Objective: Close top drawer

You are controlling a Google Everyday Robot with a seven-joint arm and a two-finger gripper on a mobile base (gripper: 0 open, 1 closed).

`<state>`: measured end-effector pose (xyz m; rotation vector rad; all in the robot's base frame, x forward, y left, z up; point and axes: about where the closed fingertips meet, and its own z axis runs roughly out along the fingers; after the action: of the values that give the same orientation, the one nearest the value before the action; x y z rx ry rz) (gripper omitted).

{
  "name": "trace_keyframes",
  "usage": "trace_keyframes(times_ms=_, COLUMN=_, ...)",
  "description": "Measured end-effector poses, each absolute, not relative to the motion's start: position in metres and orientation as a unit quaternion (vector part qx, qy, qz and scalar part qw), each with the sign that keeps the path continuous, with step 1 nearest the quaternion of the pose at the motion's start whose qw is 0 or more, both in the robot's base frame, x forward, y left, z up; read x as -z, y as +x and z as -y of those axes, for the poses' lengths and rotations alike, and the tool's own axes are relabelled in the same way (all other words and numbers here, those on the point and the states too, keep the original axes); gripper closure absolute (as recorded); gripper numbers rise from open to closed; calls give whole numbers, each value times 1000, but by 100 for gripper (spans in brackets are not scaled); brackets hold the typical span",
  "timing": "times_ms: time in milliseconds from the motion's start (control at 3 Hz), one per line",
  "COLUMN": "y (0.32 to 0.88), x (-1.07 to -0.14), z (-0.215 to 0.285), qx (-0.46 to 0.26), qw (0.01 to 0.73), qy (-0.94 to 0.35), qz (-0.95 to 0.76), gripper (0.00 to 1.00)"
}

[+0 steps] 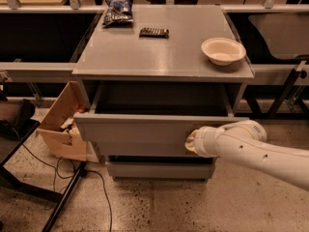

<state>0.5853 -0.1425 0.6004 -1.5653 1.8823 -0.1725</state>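
My gripper will release the top drawer once it is pushed in level with the front of the grey cabinet (151, 118), just below the dark opening.
The top drawer (140, 134) is a wide grey drawer with a flat handleless front. It stands pulled out a short way from the grey cabinet (159, 57), and its dark inside shows behind the front panel. My gripper (190, 143) is at the end of the white arm coming from the lower right. It rests against the right part of the drawer front. A shallower grey drawer (159, 169) sits shut below.
On the cabinet top are a white bowl (223, 50) at the right, a dark chocolate bar (154, 32) and a chip bag (118, 11) at the back. An open cardboard box (62, 124) stands on the floor to the left. Cables and a black stand leg (63, 197) cross the floor.
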Motion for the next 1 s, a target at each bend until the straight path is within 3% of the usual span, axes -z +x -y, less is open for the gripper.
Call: trace_keyframes(times_ms=1000, y=616, x=-612, z=158, qx=78, qw=334, qy=-603, qz=-720, gripper=100)
